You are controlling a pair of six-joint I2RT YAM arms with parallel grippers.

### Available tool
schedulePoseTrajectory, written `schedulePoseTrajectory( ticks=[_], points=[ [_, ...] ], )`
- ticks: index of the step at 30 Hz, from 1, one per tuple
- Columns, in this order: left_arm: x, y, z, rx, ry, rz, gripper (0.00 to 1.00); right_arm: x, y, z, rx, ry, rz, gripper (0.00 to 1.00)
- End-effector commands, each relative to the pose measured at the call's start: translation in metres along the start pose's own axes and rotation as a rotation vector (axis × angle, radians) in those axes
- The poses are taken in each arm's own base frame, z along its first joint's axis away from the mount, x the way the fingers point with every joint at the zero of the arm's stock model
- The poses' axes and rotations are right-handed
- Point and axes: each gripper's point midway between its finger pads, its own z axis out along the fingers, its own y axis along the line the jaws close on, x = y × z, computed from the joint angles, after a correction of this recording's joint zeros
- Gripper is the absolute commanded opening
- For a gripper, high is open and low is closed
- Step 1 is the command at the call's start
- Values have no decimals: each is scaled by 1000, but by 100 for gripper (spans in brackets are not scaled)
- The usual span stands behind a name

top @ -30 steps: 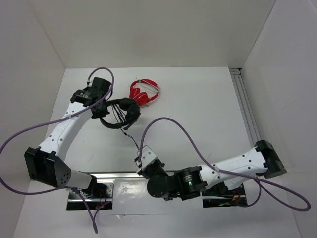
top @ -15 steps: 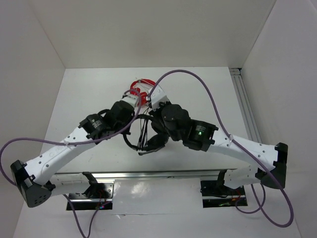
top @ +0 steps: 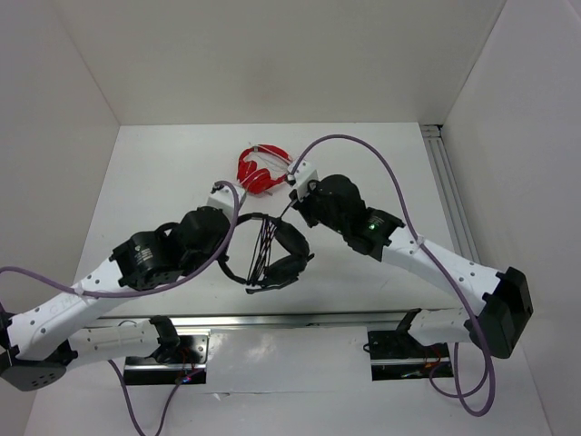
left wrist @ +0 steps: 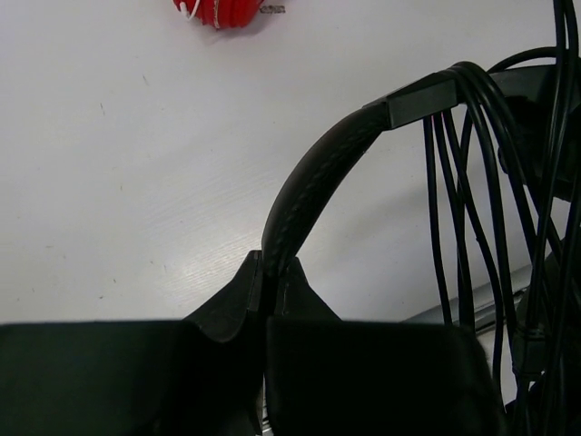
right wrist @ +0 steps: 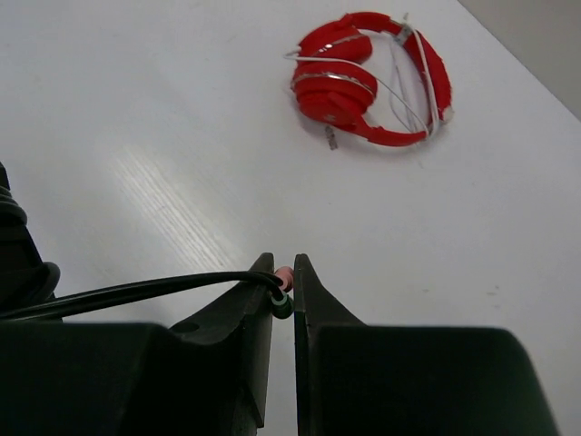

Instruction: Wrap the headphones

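Next, my left gripper lets go of the black headphones on the table [top: 266,238] [left wrist: 300,133] just in front of the red headphones.
The black headphones [top: 289,242] hang a little above the table at its middle, with the thin black cable [top: 262,250] running in several strands across the headband. My left gripper [top: 235,236] is shut on the padded headband [left wrist: 318,182], pinched between its fingertips [left wrist: 270,272]. The strands [left wrist: 454,227] cross the band to its right. My right gripper [top: 291,203] is just behind the headphones. In the right wrist view this gripper [right wrist: 283,289] is shut on the cable's plug end, and the cable [right wrist: 136,291] trails off to the left.
Small red headphones [top: 263,168] lie on the table just behind both grippers; they also show in the right wrist view [right wrist: 372,77] and the left wrist view [left wrist: 222,11]. A metal rail [top: 449,200] runs along the right edge. White walls enclose the table.
My right gripper has swung from the near side of the headphones up to their far side, carrying the cable end. My left arm has moved to the right and up, still holding the headband.
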Motion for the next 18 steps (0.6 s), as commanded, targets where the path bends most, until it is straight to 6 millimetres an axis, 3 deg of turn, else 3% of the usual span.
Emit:
schedulePoseTrajectory(
  ticks=[1, 5, 9, 12, 13, 16, 18],
  points=[
    [-24, -5, -24, 67, -59, -26, 0, -19, -18, 1, -12, -129, 100, 0],
    [-31, -14, -21, 79, -49, -81, 0, -1, 6, 8, -186, -138, 165, 3],
    [-40, -34, -15, 148, -54, -103, 0, 4, 15, 8, -229, -169, 238, 8],
    [-41, -41, -6, 141, -35, -132, 0, 2, 13, 3, -230, -200, 272, 19],
    [-45, -41, -6, 134, -37, -159, 0, 4, 14, 1, -230, -205, 271, 27],
    [-46, -33, 6, 106, -10, -219, 0, 15, 7, 2, -185, -184, 300, 39],
    [-42, -32, 16, 99, 25, -236, 0, 15, -3, -2, -142, -193, 316, 39]
  ],
)
